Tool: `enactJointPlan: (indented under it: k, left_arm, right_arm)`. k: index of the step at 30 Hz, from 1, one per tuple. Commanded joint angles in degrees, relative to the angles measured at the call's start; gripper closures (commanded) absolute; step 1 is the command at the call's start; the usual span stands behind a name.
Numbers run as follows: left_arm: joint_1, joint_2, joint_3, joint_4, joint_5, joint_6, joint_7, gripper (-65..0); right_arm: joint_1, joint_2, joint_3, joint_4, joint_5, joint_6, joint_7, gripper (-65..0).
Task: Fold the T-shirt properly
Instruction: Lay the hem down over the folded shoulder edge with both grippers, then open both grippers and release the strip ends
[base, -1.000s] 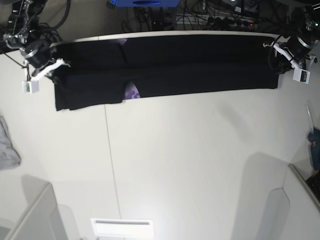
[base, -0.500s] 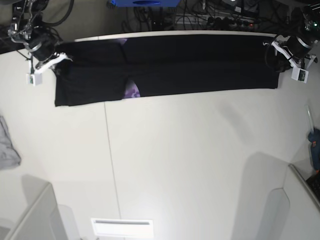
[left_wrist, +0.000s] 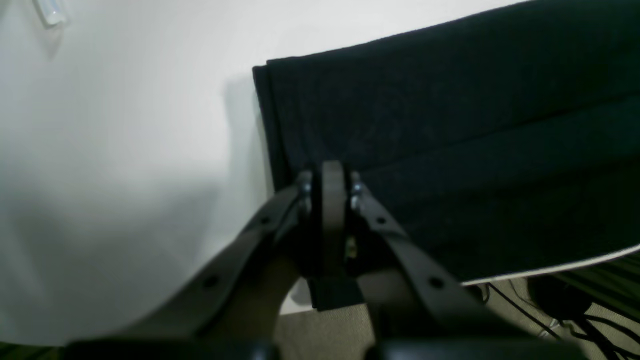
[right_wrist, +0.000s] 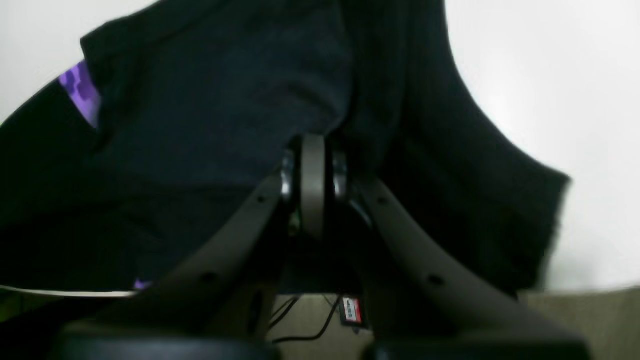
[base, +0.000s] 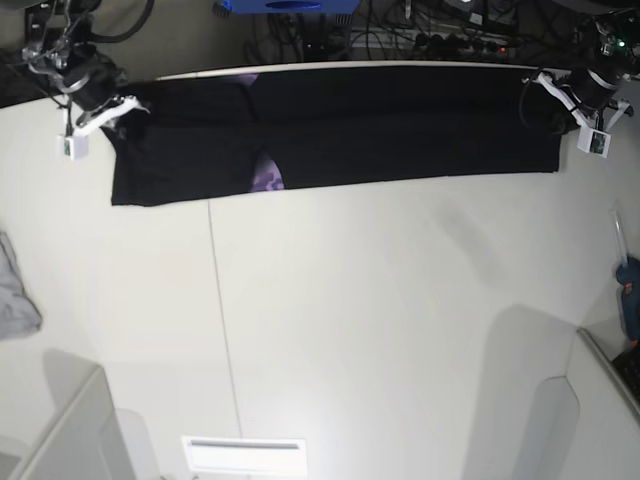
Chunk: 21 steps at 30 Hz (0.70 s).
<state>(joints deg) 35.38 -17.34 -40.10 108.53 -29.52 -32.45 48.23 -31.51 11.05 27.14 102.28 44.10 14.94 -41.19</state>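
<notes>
The black T-shirt's near corner hangs past the table's edge, so my left gripper should regrip the T-shirt's end (base: 552, 152) and draw it in with my right gripper.
The black T-shirt (base: 400, 130) lies folded into a long narrow strip along the table's near edge, with a bit of purple print (base: 265, 180) peeking out at a fold. My left gripper (base: 572, 100) is at the strip's right end in the base view. In the left wrist view its jaws (left_wrist: 327, 182) are pressed together on the T-shirt's (left_wrist: 450, 125) corner edge. At the other end is my right gripper (base: 100, 100). Its jaws (right_wrist: 312, 160) look together, with a ridge of the T-shirt (right_wrist: 200, 100) bunched at the tips and purple print (right_wrist: 80, 90) to the side.
A small grey cloth (base: 15, 290) lies at the table's left edge, and a teal object (base: 628, 290) sits at the right edge. Grey box corners rise at the bottom left (base: 60, 430) and bottom right (base: 600, 410). Cables (base: 400, 35) crowd the space past the table's near edge.
Both grippers have shifted toward the table's near edge, and the T-shirt strip has slid that way with them. The sleeve end by the right gripper moved most.
</notes>
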Motion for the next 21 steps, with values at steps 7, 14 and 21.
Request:
enactJointPlan:
  k: [7,14,21]
  left_arm:
    - [0.4,-0.8,-0.7,1.1,-0.2,0.1,-1.1,-25.2]
    - [2.2,0.3,-4.5,3.5,-5.2,0.0,-1.1,-44.1]
    - [-0.2,0.6,-2.4,-0.5,-7.4,0.1,-1.1,0.0]
  right_arm:
    - [-0.8,-2.2,5.6,3.3,0.6,0.3,1.1,-24.3]
    - [-0.6,-2.5,5.8,9.5,0.6,0.5,0.9,-24.2]
    - [3.0,-2.4,0.8,5.9,0.6,0.5,0.7,-5.3]
